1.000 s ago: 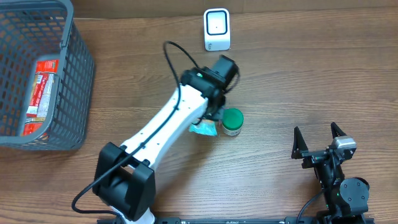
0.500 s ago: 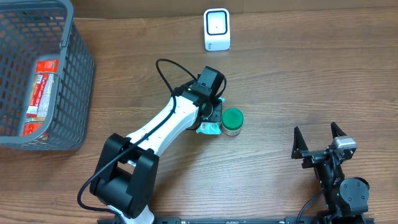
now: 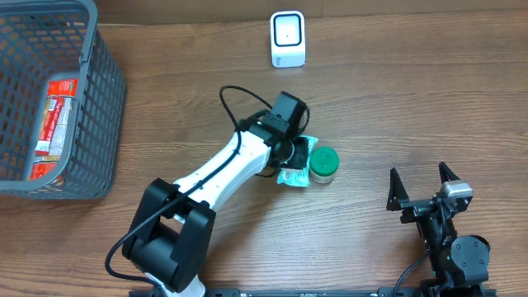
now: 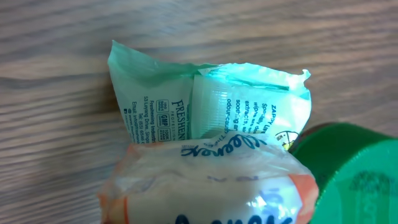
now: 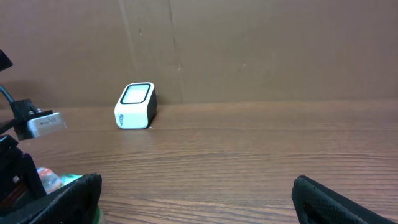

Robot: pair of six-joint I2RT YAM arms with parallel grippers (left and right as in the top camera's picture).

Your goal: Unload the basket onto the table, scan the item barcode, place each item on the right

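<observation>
The clear packet is bunched up against the teal wipes packet at my left gripper. I should open, then pick up the clear packet (image 4: pixel 211 177) alone before scanning.
My left gripper (image 3: pixel 290 153) is low over a small cluster of items at the table's middle. In the left wrist view a clear packet with orange edges (image 4: pixel 211 180) fills the bottom, right where the jaws are, and hides the fingers. Whether it is held cannot be told. Behind it lies a teal wipes packet (image 4: pixel 211 102) (image 3: pixel 295 172), and a green-lidded jar (image 4: pixel 357 174) (image 3: pixel 323 163) touches both on the right. The white barcode scanner (image 3: pixel 288 39) (image 5: pixel 135 106) stands at the far edge. My right gripper (image 3: pixel 422 191) (image 5: pixel 196 199) rests open near the front right, with nothing between its fingers.
A grey plastic basket (image 3: pixel 99 107) holding a red packet (image 3: pixel 54 115) stands at the far left. A brown cardboard wall (image 5: pixel 249 50) rises behind the scanner. The left arm's black cable (image 3: pixel 239 95) loops above its wrist.
The left arm came down from nearer the scanner onto the cluster. The jar and teal packet have shifted slightly right. The right arm has not moved.
</observation>
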